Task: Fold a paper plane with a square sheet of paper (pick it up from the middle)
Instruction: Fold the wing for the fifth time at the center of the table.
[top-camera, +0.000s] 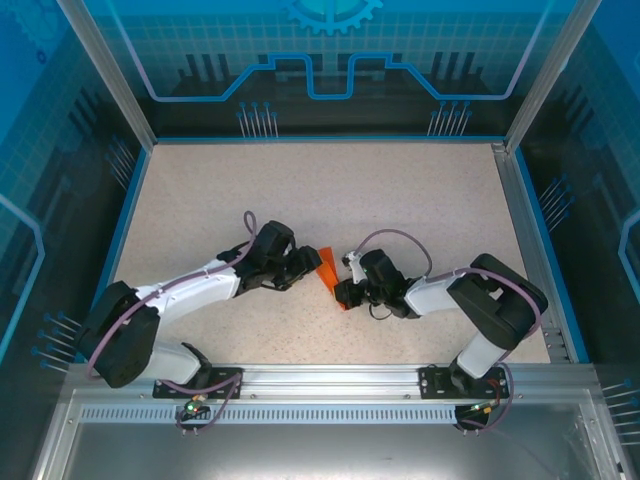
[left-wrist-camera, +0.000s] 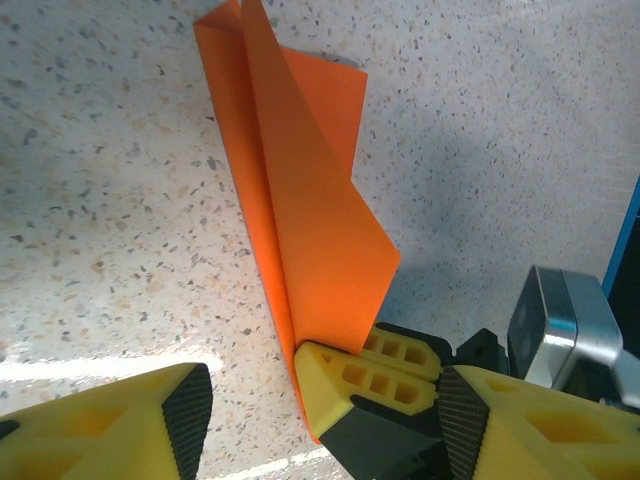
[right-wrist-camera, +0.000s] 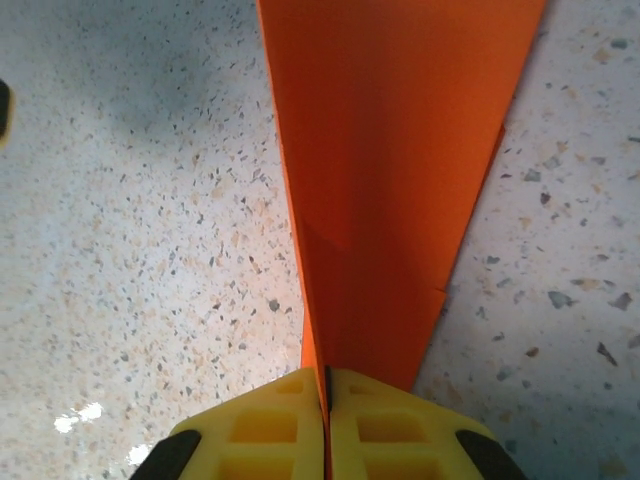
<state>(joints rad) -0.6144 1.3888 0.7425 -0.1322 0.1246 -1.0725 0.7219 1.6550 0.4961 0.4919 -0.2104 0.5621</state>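
The paper plane's wing flap stands up past the robot's right gripper at the flap's narrow end, so the left gripper will pinch the wing flap nearer its wide end (left-wrist-camera: 284, 130).
The square sheet of paper (top-camera: 326, 268) is folded into a slim orange paper plane lying on the speckled table between my two grippers. In the left wrist view the paper plane (left-wrist-camera: 310, 200) has one wing flap raised along its centre crease. My right gripper (top-camera: 343, 292) is shut on its near end; its yellow fingers (left-wrist-camera: 365, 375) pinch the crease. The right wrist view shows the right gripper (right-wrist-camera: 326, 400) clamped on the orange ridge (right-wrist-camera: 390, 150). My left gripper (top-camera: 305, 268) faces it from the left, open (left-wrist-camera: 325, 420), its jaws standing either side of the right fingers and touching no paper.
The speckled table (top-camera: 300, 190) has blue edging and glass walls on three sides. An aluminium rail (top-camera: 330, 385) carrying both arm bases runs along the near edge. The two arms meet at the middle of the near half.
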